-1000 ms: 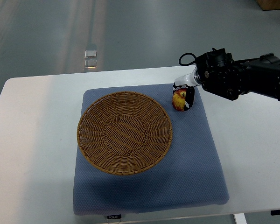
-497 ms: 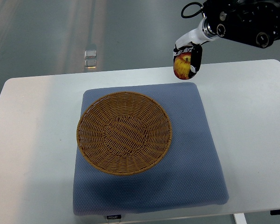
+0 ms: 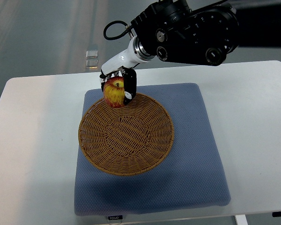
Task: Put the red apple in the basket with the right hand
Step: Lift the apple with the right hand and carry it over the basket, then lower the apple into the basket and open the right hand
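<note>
I need to release the red apple from my right gripper on the woven bottom of the basket [image 3: 125,128], just beyond its center.
A red and yellow apple [image 3: 114,92] is held in my right hand [image 3: 118,89], whose fingers are shut around it. The black right arm comes in from the upper right. The hand hangs in the air over the far left rim of the round wicker basket [image 3: 126,132]. The basket lies on a blue mat [image 3: 196,154] and holds nothing. The left arm is not in view.
The blue mat lies on a white table [image 3: 33,140]. A black cable [image 3: 113,29] loops out from the right wrist. A small clear object [image 3: 91,59] sits on the floor beyond the table's far edge.
My right hand lifted the apple off the mat's far right corner, raised it, then carried it left to above the basket's far rim.
</note>
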Controlling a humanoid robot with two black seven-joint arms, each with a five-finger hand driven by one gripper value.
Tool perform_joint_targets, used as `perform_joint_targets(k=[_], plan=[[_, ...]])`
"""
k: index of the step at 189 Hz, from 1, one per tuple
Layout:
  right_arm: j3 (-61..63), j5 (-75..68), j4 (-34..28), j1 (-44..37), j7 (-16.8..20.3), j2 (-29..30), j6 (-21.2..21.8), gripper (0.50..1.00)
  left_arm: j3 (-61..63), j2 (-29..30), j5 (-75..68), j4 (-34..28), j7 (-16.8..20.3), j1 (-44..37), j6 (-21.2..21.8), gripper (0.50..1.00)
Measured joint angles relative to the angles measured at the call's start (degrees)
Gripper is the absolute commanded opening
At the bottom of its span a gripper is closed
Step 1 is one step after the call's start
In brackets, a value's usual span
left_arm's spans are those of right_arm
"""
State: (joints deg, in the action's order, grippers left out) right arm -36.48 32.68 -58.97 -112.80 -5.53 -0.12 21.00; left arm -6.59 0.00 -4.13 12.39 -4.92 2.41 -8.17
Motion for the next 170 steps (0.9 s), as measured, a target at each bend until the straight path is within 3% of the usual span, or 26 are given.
perform_joint_targets(k=[55, 129, 170], plan=[[1.0, 0.2, 0.0, 4.7, -0.2, 0.1, -4.0, 0.648, 0.0, 0.0, 0.0, 0.0, 0.0, 0.0, 0.0, 1.0], [1.0, 2.4, 0.0, 15.4, -0.3, 0.1, -6.1, 0.648, 0.0, 0.0, 0.0, 0.0, 0.0, 0.0, 0.0, 1.0], [1.0, 4.7, 0.1, 18.6, -0.3, 0.1, -7.8, 0.672, 0.0, 0.0, 0.0, 0.0, -0.1, 0.0, 0.0, 1.0]])
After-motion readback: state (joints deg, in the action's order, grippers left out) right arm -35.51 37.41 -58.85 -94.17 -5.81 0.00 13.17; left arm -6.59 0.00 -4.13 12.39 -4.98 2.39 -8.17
